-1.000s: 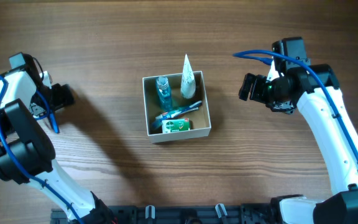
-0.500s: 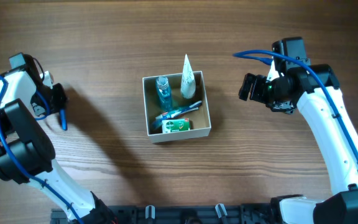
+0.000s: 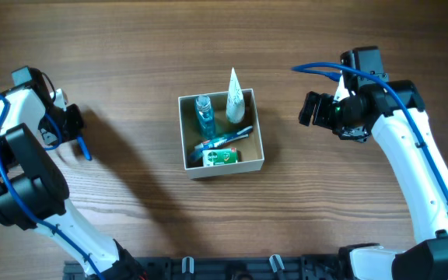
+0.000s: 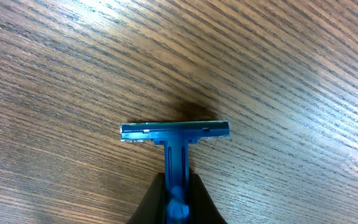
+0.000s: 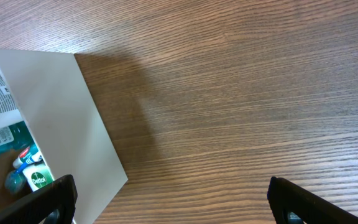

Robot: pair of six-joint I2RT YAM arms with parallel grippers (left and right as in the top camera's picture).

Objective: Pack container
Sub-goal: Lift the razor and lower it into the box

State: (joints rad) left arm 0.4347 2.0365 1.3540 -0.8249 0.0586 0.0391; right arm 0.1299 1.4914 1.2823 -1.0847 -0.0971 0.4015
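Observation:
My left gripper is going to release the blue razor on the blue toothbrush (image 3: 213,147) beside the green packet inside the container.
The container (image 3: 260,132), a small white-walled box with a tan inside, stands at mid-table. It holds a blue bottle (image 3: 202,113), a white tube (image 3: 235,98), a blue toothbrush (image 3: 224,141) and a green packet (image 3: 222,157). Far left, my left gripper (image 3: 75,129) is shut on the handle of a blue razor (image 3: 85,146). In the left wrist view the razor (image 4: 174,130) points its head away from the left gripper (image 4: 176,190), just over the wood. My right gripper (image 3: 312,109) is open and empty, right of the container (image 5: 61,112). Its fingers (image 5: 55,198) stand far apart.
Bare wooden tabletop (image 3: 131,47) surrounds the container on all sides. The right arm (image 3: 411,163) runs down the right side, the left arm (image 3: 22,171) down the left side. A black rail (image 3: 224,268) lines the front edge.
My left gripper has closed on the blue razor, which now shows below it and has swung slightly right. The right arm and the container have not moved.

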